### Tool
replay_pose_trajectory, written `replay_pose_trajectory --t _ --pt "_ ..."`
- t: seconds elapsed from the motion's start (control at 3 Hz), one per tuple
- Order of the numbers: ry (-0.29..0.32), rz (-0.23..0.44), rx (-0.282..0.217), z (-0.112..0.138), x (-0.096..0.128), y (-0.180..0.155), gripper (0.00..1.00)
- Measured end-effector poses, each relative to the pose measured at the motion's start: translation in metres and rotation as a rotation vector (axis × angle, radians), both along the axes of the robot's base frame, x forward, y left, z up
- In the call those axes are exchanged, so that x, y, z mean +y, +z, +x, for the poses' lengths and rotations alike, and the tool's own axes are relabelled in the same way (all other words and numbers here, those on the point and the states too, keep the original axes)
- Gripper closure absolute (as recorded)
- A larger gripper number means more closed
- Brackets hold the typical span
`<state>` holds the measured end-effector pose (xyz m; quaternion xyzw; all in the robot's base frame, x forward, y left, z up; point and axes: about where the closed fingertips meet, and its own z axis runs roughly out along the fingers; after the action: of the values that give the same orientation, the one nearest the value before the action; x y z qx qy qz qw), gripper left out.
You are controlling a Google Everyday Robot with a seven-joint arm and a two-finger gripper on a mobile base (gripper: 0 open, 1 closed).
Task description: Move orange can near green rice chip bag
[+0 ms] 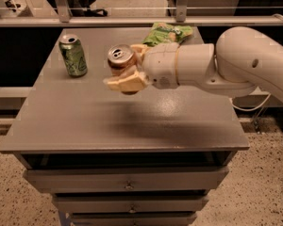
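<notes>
My gripper is to release the orange can soon. I should set it free between the green rice chip bag and the table edge point(185, 54) nearest my arm.
The orange can point(120, 57), with its silver pull-tab top showing, is held upright above the table between my gripper's point(128, 68) tan fingers point(125, 83). The gripper is shut on the can, over the table's middle. The green rice chip bag point(167, 33) lies at the back of the table, right of centre, partly hidden behind my white arm point(217, 65). The can is in front of and left of the bag.
A green can point(73, 55) stands upright at the back left of the grey table point(122, 126). Drawers point(127, 185) sit below the table's front edge. A metal rail point(132, 20) runs behind the table.
</notes>
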<state>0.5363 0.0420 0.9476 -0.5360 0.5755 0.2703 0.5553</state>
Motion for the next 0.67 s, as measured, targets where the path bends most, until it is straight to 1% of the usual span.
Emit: replay_pose_trajectory --t 0.33,0.67 --pt "-0.084 0.047 -0.070 0.056 -0.040 0.026 1.00" --pt "-0.172 0.115 -0.092 0.111 -0.083 0.042 1.00"
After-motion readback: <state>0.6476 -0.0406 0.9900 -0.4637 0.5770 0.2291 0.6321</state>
